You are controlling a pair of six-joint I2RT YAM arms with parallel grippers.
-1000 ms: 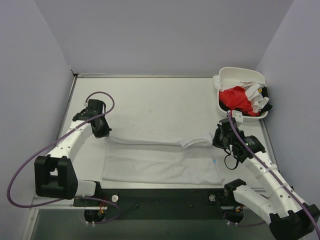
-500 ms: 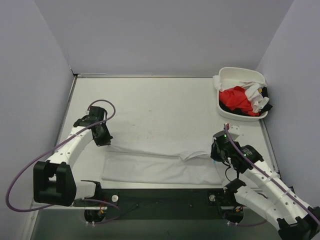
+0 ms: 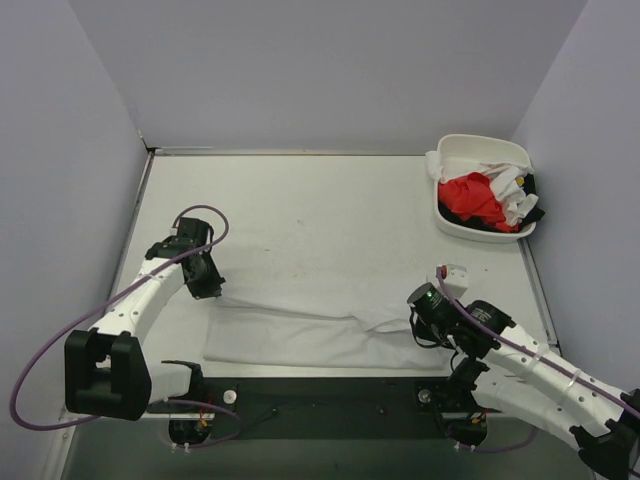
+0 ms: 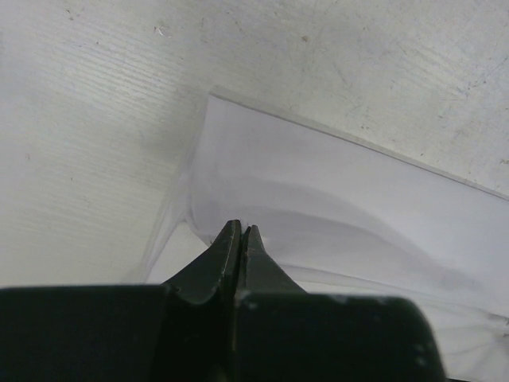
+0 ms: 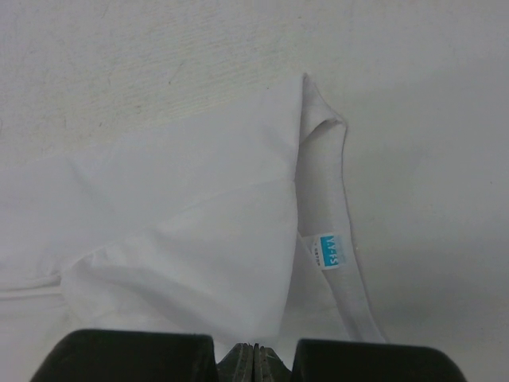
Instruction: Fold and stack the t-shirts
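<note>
I can see the white t-shirt's top layer bunched short of its near edge, so I should open my left gripper, take the layer's hem corner [image 4: 194, 222] and pull it flat.
A plain white t-shirt [image 3: 300, 325] lies folded lengthwise near the table's front edge. My left gripper [image 3: 208, 285] is shut on its left far edge, with cloth draped over the fingertips in the left wrist view [image 4: 238, 231]. My right gripper [image 3: 418, 318] is shut on its right end, pinching white cloth at the bottom of the right wrist view [image 5: 254, 350]. The small blue neck label [image 5: 334, 251] shows beside the folded collar. A bright red t-shirt [image 3: 472, 196] lies bunched with white shirts in the tub at the back right.
The white rounded plastic tub [image 3: 470, 150] stands at the back right against the wall. A black strip [image 3: 320, 395] runs along the table's near edge between the arm bases. Grey walls close in on the left, back and right.
Both grippers have moved toward the near edge, drawing the shirt's far edge over the near half. The right gripper also moved left. The shirt's band is now narrower.
</note>
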